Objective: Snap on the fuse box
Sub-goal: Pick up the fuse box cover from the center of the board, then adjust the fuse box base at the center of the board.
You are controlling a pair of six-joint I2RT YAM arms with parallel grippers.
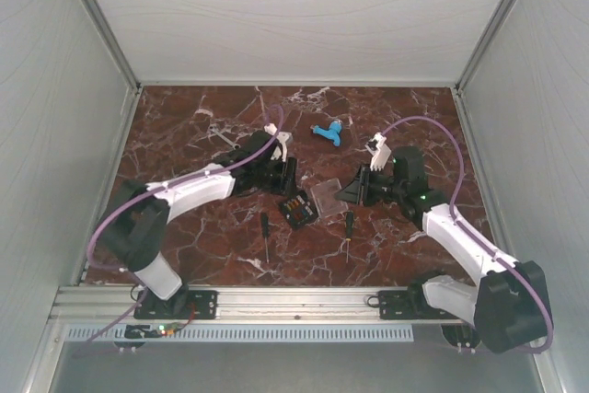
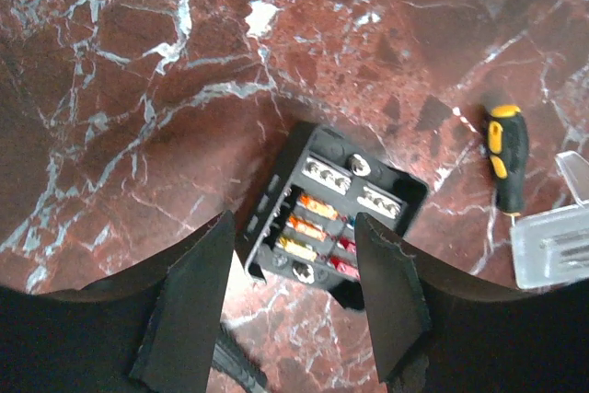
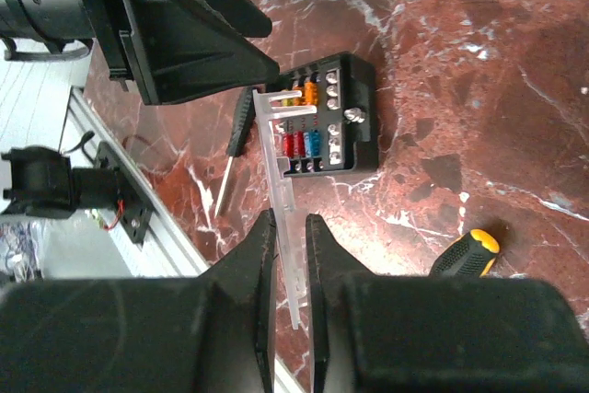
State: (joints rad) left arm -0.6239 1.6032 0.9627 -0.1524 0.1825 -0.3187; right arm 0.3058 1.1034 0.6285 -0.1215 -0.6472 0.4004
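Note:
Next, my right gripper lets go of the clear lid on top of the fuse box point(image 1: 294, 200) point(image 3: 313, 109), covering the box's orange fuses.
The fuse box point(image 1: 297, 209), a black tray with rows of orange, red and blue fuses, lies uncovered on the marble in the middle. My left gripper point(image 2: 290, 306) is open just behind the fuse box point(image 2: 336, 213), whose near corner shows between the fingertips without touching them. My right gripper point(image 3: 292, 255) is shut on the clear lid point(image 3: 281, 181), held on edge. The lid is still to the right of the fuse box point(image 3: 327, 126). From above, the clear lid point(image 1: 324, 195) sits just right of the fuse box, in front of the right gripper point(image 1: 348, 192).
A black-handled screwdriver point(image 1: 265, 232) lies left of the fuse box and a second screwdriver point(image 1: 349, 225) lies right of it, close under the right gripper. A blue plastic piece point(image 1: 329, 132) rests further back. The aluminium rail point(image 1: 294, 301) borders the near edge.

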